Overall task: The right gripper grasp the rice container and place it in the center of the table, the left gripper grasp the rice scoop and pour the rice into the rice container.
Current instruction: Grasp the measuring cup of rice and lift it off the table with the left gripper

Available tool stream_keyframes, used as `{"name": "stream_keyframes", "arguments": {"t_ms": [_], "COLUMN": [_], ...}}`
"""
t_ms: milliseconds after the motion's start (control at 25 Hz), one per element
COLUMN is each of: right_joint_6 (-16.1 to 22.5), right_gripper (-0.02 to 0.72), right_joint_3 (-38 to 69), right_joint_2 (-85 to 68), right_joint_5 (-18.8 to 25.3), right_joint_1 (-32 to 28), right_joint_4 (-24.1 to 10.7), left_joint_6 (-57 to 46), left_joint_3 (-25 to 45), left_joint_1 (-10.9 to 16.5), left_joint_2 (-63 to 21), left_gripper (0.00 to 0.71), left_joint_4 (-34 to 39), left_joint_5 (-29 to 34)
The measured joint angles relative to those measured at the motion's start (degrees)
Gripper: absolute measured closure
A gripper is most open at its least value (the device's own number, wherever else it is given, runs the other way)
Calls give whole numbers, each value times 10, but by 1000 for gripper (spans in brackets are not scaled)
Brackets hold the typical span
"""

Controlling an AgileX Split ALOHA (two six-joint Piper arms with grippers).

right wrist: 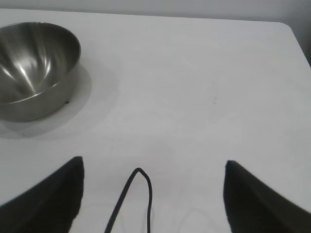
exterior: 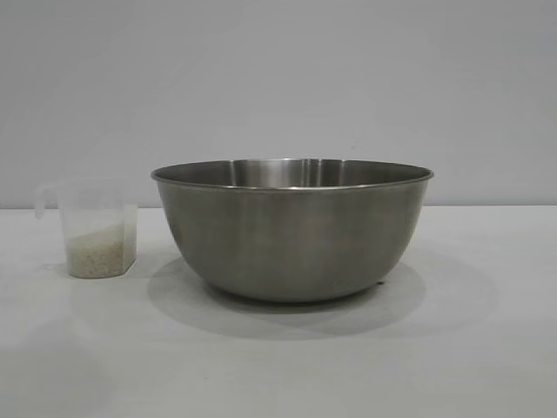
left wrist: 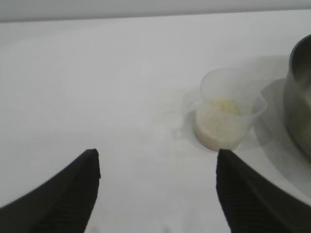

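Next, I move my left gripper over to the rice scoop's clear handle (exterior: 40, 201) (left wrist: 191, 108), on the side away from the rice container, and close it there.
The rice container (exterior: 291, 231), a large steel bowl, stands on the white table (exterior: 487, 348) near the middle of the exterior view; it also shows in the right wrist view (right wrist: 34, 68) and at the edge of the left wrist view (left wrist: 300, 97). The rice scoop (exterior: 91, 231), a small clear cup with rice (exterior: 97, 252) in its bottom, stands to the bowl's left, apart from it, and shows in the left wrist view (left wrist: 228, 114). My left gripper (left wrist: 158, 158) is open and empty, short of the scoop. My right gripper (right wrist: 154, 165) is open and empty, away from the bowl. Neither gripper shows in the exterior view.
A thin black cable loop (right wrist: 138, 194) hangs between the right gripper's fingers. The table's far corner (right wrist: 286, 26) shows in the right wrist view. A plain grey wall (exterior: 278, 78) stands behind the table.
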Motion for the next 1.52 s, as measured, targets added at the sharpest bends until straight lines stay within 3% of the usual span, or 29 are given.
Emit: {"name": "stream_keyframes", "arguments": {"t_ms": [240, 480, 760, 1040, 1120, 1520], "right_joint_6": [0, 1, 1, 1, 1, 1], "right_gripper": [172, 172, 172, 172, 172, 172], "right_joint_3": [0, 0, 0, 0, 0, 0], "right_joint_2": [0, 0, 0, 0, 0, 0], "right_joint_5": [0, 0, 0, -1, -1, -1], "right_joint_1": [0, 0, 0, 0, 0, 0], "right_joint_4": [0, 0, 0, 0, 0, 0], "left_joint_6": [-15, -17, -21, -43, -43, -45], "left_joint_3": [0, 0, -6, -50, -66, -137], "left_joint_1": [0, 0, 0, 0, 0, 0], "left_joint_2": [21, 139, 291, 362, 379, 449], "left_gripper": [258, 258, 529, 529, 477, 481], "left_joint_4": [47, 90, 127, 127, 127, 119], "left_joint_5": [-37, -135, -169, -171, -171, -171]}}
